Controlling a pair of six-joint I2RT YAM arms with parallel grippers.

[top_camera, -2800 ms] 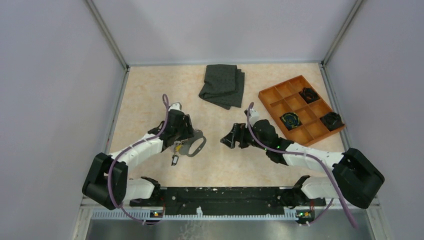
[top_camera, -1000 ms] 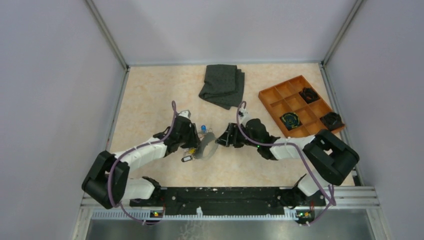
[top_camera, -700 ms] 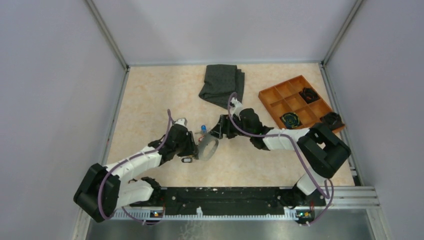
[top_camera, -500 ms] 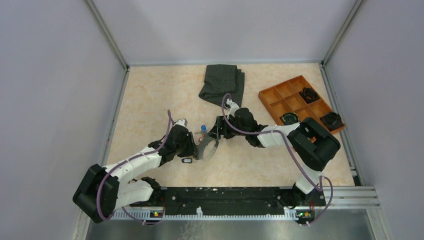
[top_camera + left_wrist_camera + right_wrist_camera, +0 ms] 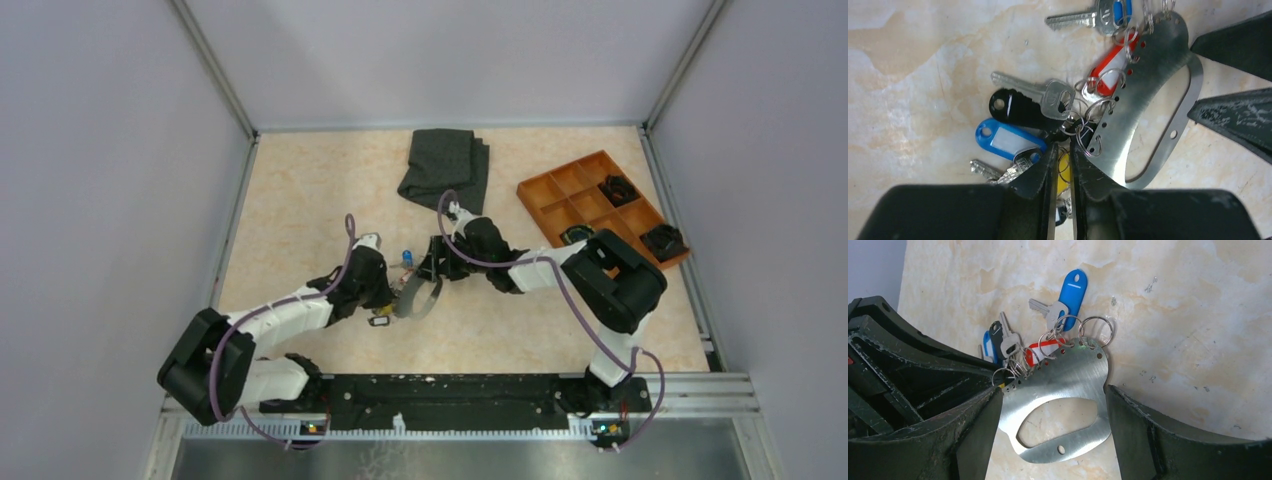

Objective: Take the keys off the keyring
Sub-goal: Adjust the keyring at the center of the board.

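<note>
I am pinching among the bunched rings with my left gripper while the keyring's handle lies free, so next I open it and take the keyring by the handle (image 5: 1172, 135).
The keyring (image 5: 421, 297) is a flat pale metal plate with a loop cutout, lying on the table; it also shows in the left wrist view (image 5: 1148, 85) and the right wrist view (image 5: 1068, 377). Small split rings along its edge carry the keys (image 5: 1035, 93) and blue (image 5: 1003, 140), red and black plastic tags. My left gripper (image 5: 1063, 150) is nearly shut, pinching the bunch of rings and keys at the plate's edge. My right gripper (image 5: 1053, 392) is open, one finger at each side of the plate. A blue tag (image 5: 407, 259) shows beside it.
A folded dark grey cloth (image 5: 445, 170) lies at the back centre. An orange compartment tray (image 5: 535, 190) with black lumpy clumps stands at the right. Both grippers (image 5: 392, 297) (image 5: 432, 270) meet mid-table, tips close together.
My right arm has shifted a little left and now straddles the keyring. My left gripper has carried the keyring a little right and keeps hold of the bunch.
</note>
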